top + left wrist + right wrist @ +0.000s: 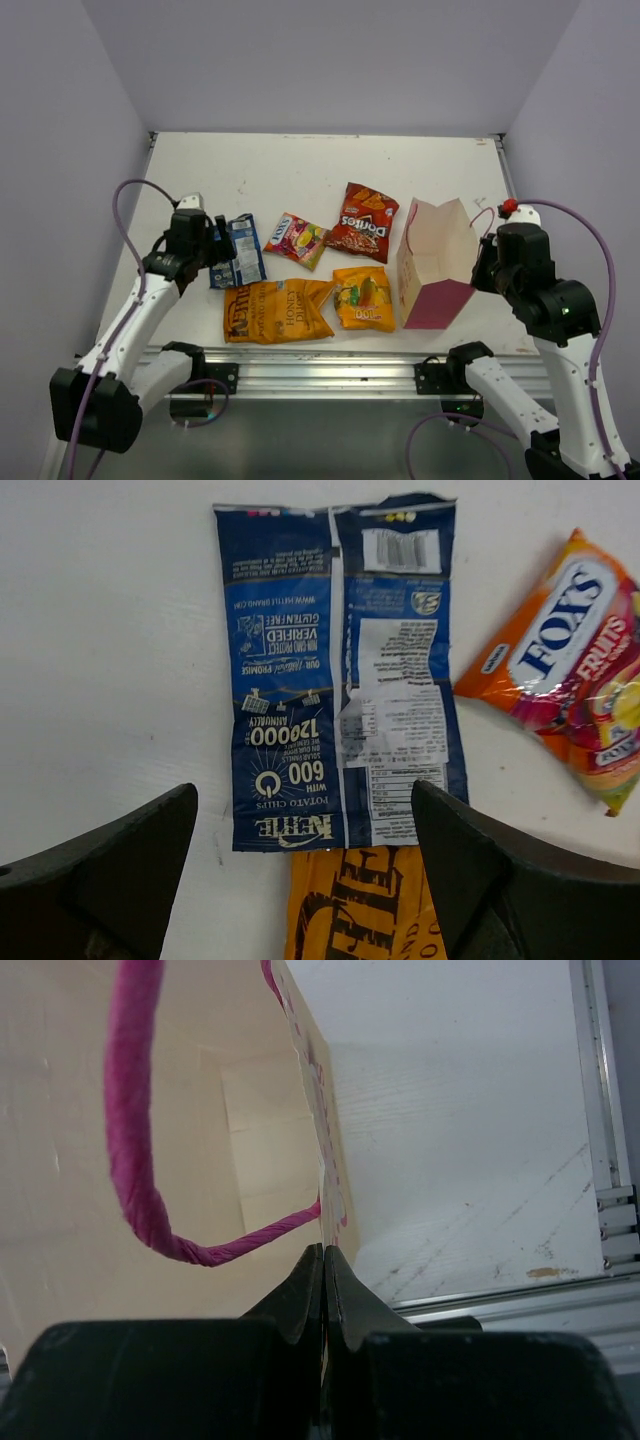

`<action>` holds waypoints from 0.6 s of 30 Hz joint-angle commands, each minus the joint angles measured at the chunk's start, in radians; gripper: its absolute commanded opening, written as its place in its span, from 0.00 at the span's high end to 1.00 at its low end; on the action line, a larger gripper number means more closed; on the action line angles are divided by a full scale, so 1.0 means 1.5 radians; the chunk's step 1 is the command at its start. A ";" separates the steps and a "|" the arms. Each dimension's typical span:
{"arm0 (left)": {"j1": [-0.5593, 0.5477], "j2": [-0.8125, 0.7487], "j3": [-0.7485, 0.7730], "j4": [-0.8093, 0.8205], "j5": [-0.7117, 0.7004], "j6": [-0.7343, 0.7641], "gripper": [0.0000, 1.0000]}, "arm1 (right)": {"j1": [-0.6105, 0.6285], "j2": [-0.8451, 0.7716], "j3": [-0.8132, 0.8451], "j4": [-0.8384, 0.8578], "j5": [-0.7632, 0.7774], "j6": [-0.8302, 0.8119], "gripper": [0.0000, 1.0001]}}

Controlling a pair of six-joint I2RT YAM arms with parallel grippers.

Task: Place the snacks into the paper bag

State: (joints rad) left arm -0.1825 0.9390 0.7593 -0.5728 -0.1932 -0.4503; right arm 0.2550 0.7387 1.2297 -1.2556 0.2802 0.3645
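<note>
My left gripper grips the large orange Honey bag next at its end point(242, 313) farthest from the smaller orange-yellow bag.
The five snacks lie flat on the white table: a blue-white packet point(243, 250), a small pink-yellow candy packet point(296, 240), dark red Doritos point(362, 223), a large orange Honey bag point(275, 310) and a smaller orange-yellow one point(362, 298). The paper bag point(438, 303) stands upright and open at the right. My left gripper point(222, 250) is open; in the left wrist view it point(305, 792) hovers over the near end of the blue-white packet point(340, 670). My right gripper point(482, 268) is shut on the paper bag's right wall point(312, 1090), pinching the rim point(324, 1252).
In the left wrist view the candy packet point(570, 670) lies to the right and the Honey bag point(360, 905) touches the blue packet's near end. A pink cord handle point(135, 1160) stands up above the bag's rim. An aluminium rail point(320, 360) runs along the table's near edge.
</note>
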 commanded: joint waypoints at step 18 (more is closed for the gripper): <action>0.026 0.211 -0.104 0.247 -0.018 -0.021 0.04 | 0.001 0.010 0.034 0.025 0.009 -0.031 1.00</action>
State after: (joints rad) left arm -0.1520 1.2549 0.6018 -0.2775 -0.1955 -0.4652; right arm 0.2550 0.7403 1.2461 -1.2541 0.2798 0.3462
